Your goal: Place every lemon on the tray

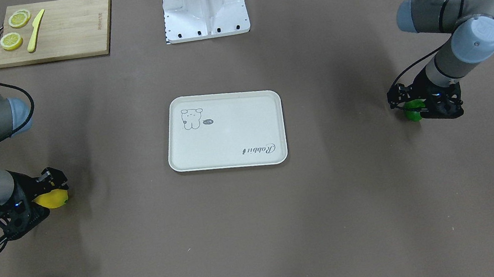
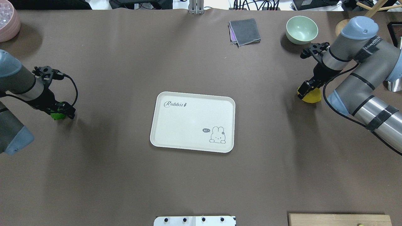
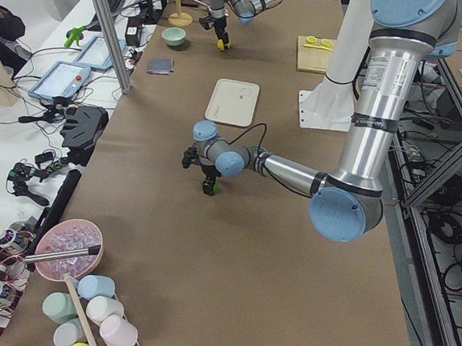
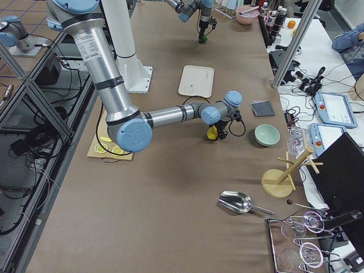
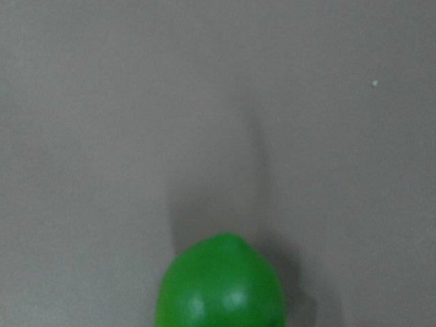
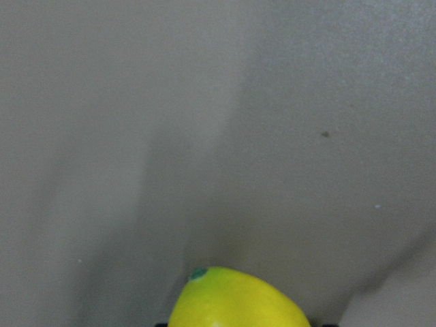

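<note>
The robot's left gripper needs to release the green lemon on the cream-white tray (image 1: 250,127) beside the Rabbit lettering, toward the robot's base.
The cream-white tray (image 2: 192,94) lies empty at the table's middle; it also shows in the front view (image 1: 231,162). My left gripper (image 2: 59,111) is open around the green lemon (image 2: 57,115) far left of the tray, low over the table; the front view shows this gripper (image 1: 419,107) and green lemon (image 1: 413,110) too, and the lemon fills the bottom of the left wrist view (image 5: 221,283). My right gripper (image 2: 309,91) is shut on the yellow lemon (image 2: 311,97) far right of the tray; that lemon also shows in the front view (image 1: 53,199) and the right wrist view (image 6: 238,300).
A wooden cutting board (image 1: 68,33) with lemon slices (image 1: 11,41) and a yellow knife (image 1: 35,30) lies by the robot's base (image 1: 204,4). A green bowl (image 2: 301,29) and a grey cloth (image 2: 245,31) sit at the far edge. A pink bowl (image 2: 8,23) stands at the far left.
</note>
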Tool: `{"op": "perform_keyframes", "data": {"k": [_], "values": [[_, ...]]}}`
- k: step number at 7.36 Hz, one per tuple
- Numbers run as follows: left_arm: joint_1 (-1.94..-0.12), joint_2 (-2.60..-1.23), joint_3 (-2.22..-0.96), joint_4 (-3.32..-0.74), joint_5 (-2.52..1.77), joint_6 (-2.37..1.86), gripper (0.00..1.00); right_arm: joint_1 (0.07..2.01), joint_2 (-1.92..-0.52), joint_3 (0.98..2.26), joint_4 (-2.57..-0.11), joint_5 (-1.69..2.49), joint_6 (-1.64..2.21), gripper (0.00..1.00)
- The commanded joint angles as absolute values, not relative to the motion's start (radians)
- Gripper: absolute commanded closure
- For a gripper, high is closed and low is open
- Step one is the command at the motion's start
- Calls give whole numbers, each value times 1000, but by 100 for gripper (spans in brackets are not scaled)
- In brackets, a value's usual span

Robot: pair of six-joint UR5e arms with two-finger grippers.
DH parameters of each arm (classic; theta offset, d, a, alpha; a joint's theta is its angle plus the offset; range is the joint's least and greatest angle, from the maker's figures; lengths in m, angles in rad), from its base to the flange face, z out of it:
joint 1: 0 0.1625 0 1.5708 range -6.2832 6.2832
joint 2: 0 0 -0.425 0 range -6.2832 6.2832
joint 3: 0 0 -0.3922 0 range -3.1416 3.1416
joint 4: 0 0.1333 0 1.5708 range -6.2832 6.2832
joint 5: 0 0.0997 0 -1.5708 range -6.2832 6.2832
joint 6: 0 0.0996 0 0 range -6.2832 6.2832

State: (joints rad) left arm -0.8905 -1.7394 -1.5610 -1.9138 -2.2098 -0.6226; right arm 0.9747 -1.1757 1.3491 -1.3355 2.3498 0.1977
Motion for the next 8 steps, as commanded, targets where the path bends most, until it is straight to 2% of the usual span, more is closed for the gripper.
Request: {"op": "perform_keyframes", "data": {"k": [1, 4, 5, 6, 7, 8], "values": [[-910, -1741, -1559, -1911, -2221, -586, 99, 986, -1164, 1359, -1338, 2355, 198, 96], [-1024, -1736, -1569, -1884, -2342, -584, 100, 993, -1070, 1408, -1330, 2355, 206, 93], [-1064, -1740, -1609, -1843, -2391, -584, 100, 976, -1021, 1405, -1330, 2355, 206, 93], [-1059, -1758, -1706, -1747, -2402, -586, 100, 938, -979, 1402, -1328, 2355, 203, 93], [-1052, -1863, -1757, -1607, -2401, -600, 100, 921, -948, 1401, -1328, 2356, 202, 93], [-1013, -2000, -1756, -1475, -2399, -601, 100, 898, -927, 1397, -1328, 2376, 201, 93]]}}
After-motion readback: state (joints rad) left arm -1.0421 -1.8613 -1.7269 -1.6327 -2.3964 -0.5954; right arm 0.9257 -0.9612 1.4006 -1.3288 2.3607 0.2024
